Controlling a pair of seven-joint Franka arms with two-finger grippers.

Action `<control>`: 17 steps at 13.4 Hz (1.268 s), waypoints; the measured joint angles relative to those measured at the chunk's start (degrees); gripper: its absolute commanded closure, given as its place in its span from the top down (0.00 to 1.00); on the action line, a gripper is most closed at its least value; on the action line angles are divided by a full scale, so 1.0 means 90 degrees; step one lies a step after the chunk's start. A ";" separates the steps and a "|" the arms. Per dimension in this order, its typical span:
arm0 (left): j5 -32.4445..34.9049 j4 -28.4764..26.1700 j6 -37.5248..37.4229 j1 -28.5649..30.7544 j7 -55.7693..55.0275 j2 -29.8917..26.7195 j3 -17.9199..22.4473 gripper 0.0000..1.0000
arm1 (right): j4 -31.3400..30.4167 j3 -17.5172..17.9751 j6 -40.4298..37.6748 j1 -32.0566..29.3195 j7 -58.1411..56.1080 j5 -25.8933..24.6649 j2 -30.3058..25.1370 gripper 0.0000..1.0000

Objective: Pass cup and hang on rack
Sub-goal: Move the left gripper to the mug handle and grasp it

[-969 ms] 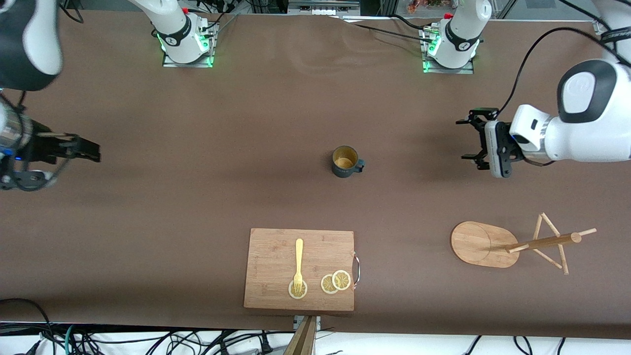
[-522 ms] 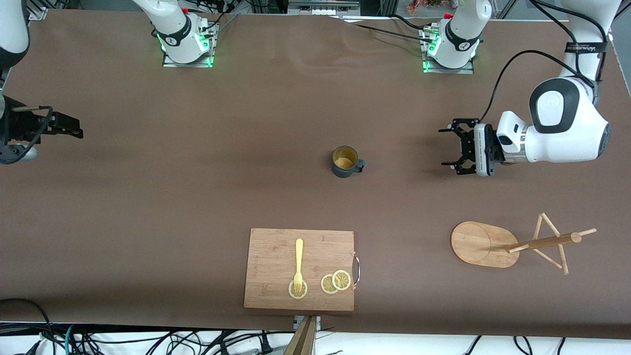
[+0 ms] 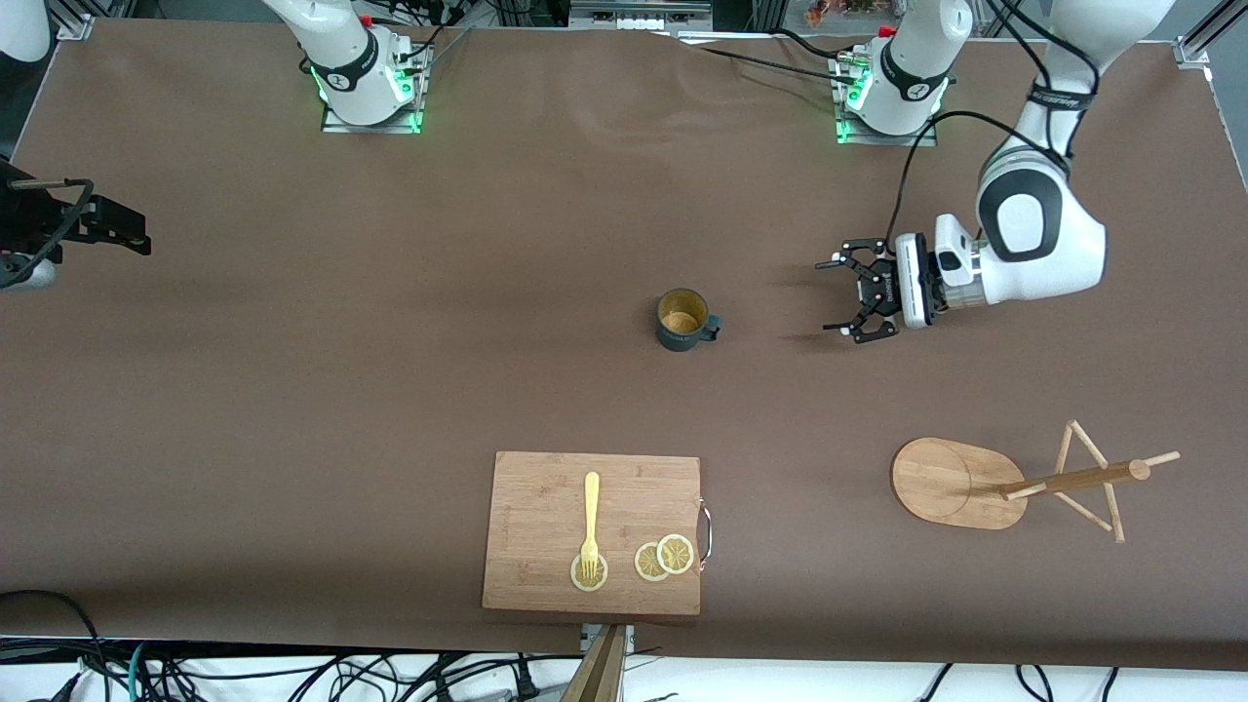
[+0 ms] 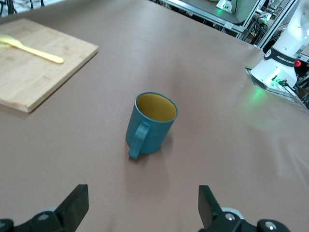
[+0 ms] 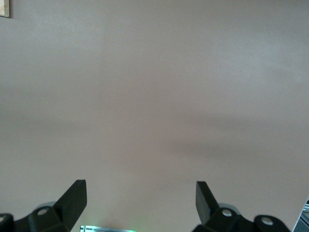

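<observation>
The dark teal cup has a handle (image 3: pixel 711 329) (image 4: pixel 138 142) on its side turned toward my left gripper. My left gripper should close on that handle.
The dark teal cup (image 3: pixel 682 320) stands upright on the brown table near its middle, its handle turned toward the left arm's end. It also shows in the left wrist view (image 4: pixel 151 123), yellowish inside. My left gripper (image 3: pixel 830 296) is open and empty, low over the table beside the cup on the handle side, a gap apart; it appears in its own wrist view (image 4: pixel 142 205). The wooden rack (image 3: pixel 975 483) stands at the left arm's end, nearer the front camera. My right gripper (image 3: pixel 127 232) is open and empty at the right arm's end, over bare table (image 5: pixel 140 198).
A bamboo cutting board (image 3: pixel 546 487) lies near the front edge with a yellow fork (image 3: pixel 590 517) and lemon slices (image 3: pixel 663 558) on it. Its corner also shows in the left wrist view (image 4: pixel 34 77). The arm bases (image 3: pixel 366 78) stand along the back edge.
My left gripper has moved across the table toward the cup, staying open. My right gripper has drawn back toward the right arm's end. The cup has not moved.
</observation>
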 measured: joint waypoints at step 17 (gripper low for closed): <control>-0.2309 0.1168 0.0626 -0.1030 0.3457 0.2376 -0.0133 1.00 | -0.0445 -0.0083 0.0154 0.0060 0.0253 0.0253 -0.0278 1.00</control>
